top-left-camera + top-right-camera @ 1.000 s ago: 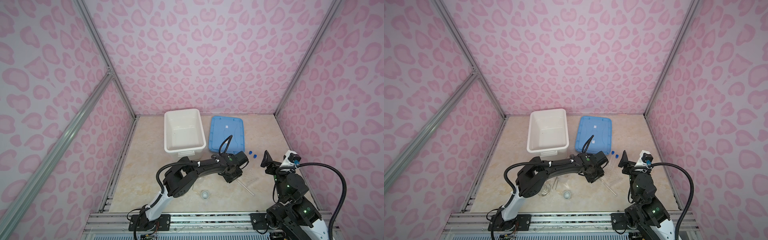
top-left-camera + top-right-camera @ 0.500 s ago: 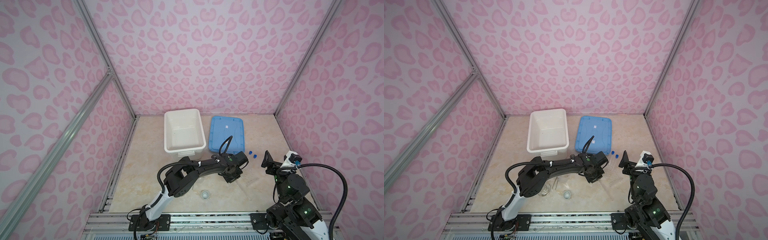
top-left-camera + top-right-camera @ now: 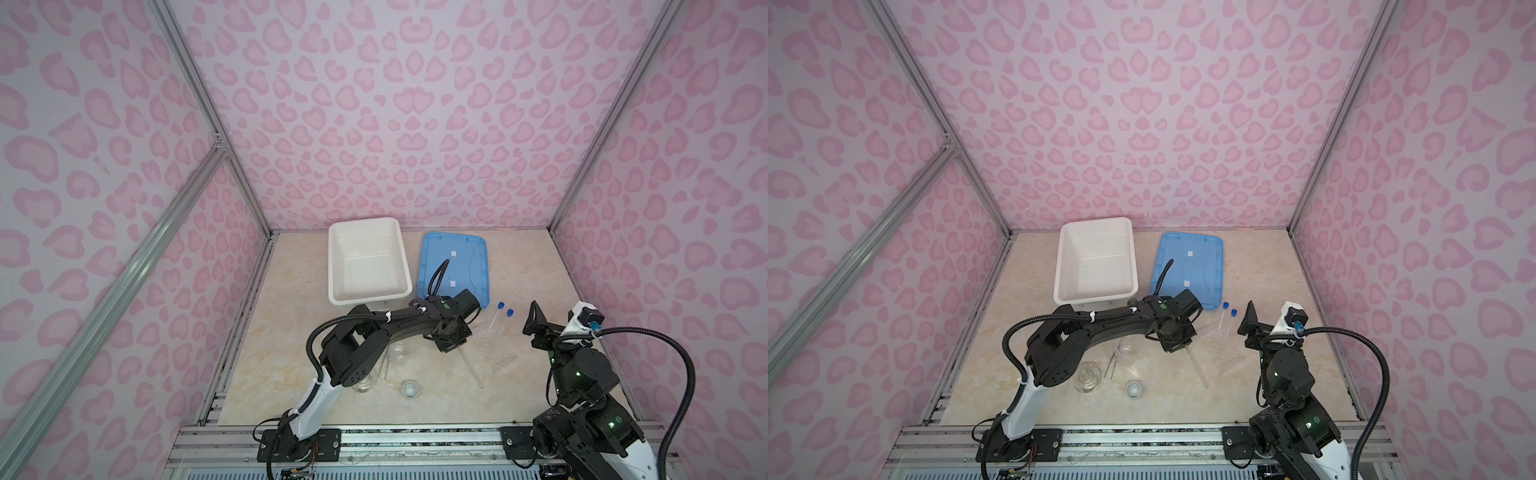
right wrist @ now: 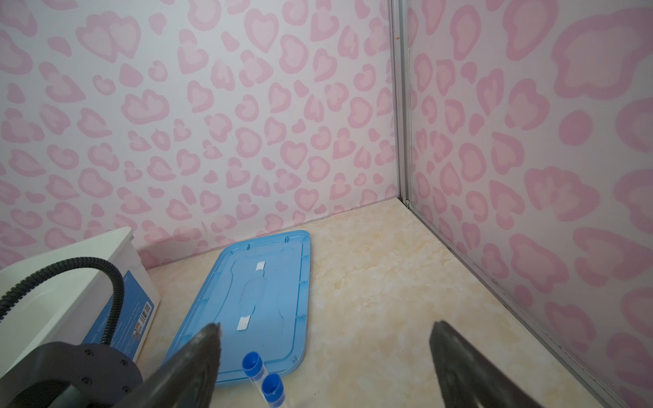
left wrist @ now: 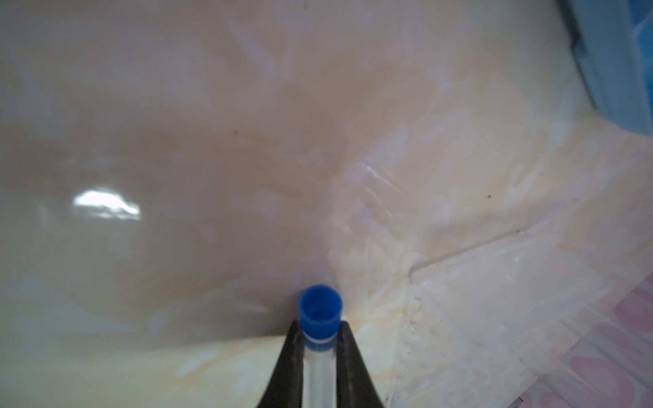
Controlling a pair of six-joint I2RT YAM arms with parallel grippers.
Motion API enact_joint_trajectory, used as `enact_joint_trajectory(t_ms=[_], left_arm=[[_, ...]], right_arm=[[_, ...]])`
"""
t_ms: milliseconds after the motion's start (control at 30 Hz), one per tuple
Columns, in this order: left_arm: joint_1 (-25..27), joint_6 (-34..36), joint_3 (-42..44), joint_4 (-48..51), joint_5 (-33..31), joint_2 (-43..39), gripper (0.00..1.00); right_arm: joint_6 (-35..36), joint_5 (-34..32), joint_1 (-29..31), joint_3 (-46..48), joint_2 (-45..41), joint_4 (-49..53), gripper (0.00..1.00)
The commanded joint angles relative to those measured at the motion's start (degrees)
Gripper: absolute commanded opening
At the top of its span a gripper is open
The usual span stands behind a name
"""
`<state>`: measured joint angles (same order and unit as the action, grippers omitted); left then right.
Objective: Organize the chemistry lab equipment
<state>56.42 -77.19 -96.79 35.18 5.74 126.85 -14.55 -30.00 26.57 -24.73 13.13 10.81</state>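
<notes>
The test tube is held by my left gripper just below its blue cap, so next I grip the tube's body lower (image 3: 469, 363), leaving the cap free for my right gripper.
My left gripper (image 5: 319, 323) is shut on a clear blue-capped test tube (image 5: 321, 311) just below its cap, low over the table; in both top views the gripper (image 3: 451, 343) hides that tube's cap. Two more blue-capped tubes (image 3: 500, 307) (image 4: 263, 379) rest with their lower ends on the clear rack (image 3: 494, 347). The held tube's clear body sticks out just in front of the left gripper. The beaker (image 3: 1127, 353), flask (image 3: 1088, 376), tweezers (image 3: 1111, 365) and white cup (image 3: 410, 389) sit near the front. My right gripper (image 4: 325, 325) hangs open and empty, right of the rack.
The large white bin (image 3: 332, 266) stands at the back, with the flat blue lid (image 3: 455, 266) lying to its right. The left arm stretches across the front middle above the flask. Pink patterned walls close in the table on three sides.
The left gripper has closed on the test tube and moved a short way across the table. The tube now lies at a steeper angle. The right arm has not moved.
</notes>
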Motion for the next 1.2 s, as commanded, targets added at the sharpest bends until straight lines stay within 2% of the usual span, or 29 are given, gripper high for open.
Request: enact_joint_trajectory(t_ms=[0,200,400,733,800,967,1167], left_arm=[[-1.95,11.64,-2.91,4.52,-3.65,2.15,0.14],[-2.02,25.42,-4.61,3.92,-6.20,2.90,0.26],[-1.11,31.59,-4.67,4.62,-8.60,1.28,0.43],[3.66,40.73,-6.20,10.39,-10.46,0.68,0.37],[3.90,41.02,-6.37,11.70,-10.91,0.26,0.37],[4.64,43.42,-2.96,11.98,-9.70,-1.27,0.26],[4.73,43.53,-0.01,10.66,-9.66,-1.68,0.24]], right_arm=[[0.01,-0.85,0.05,0.12,-0.03,-0.16,0.93],[0.04,-0.87,0.03,0.12,0.39,-0.17,0.93],[0.23,-0.99,0.03,0.06,0.82,-0.36,0.93],[0.46,-0.76,0.06,-0.31,1.82,-0.70,0.92],[0.51,-0.70,0.04,-0.41,2.24,-0.79,0.92],[0.65,-0.44,0.06,-0.41,3.01,-0.96,0.92],[0.42,-0.30,0.01,-0.32,3.40,-0.88,0.92]])
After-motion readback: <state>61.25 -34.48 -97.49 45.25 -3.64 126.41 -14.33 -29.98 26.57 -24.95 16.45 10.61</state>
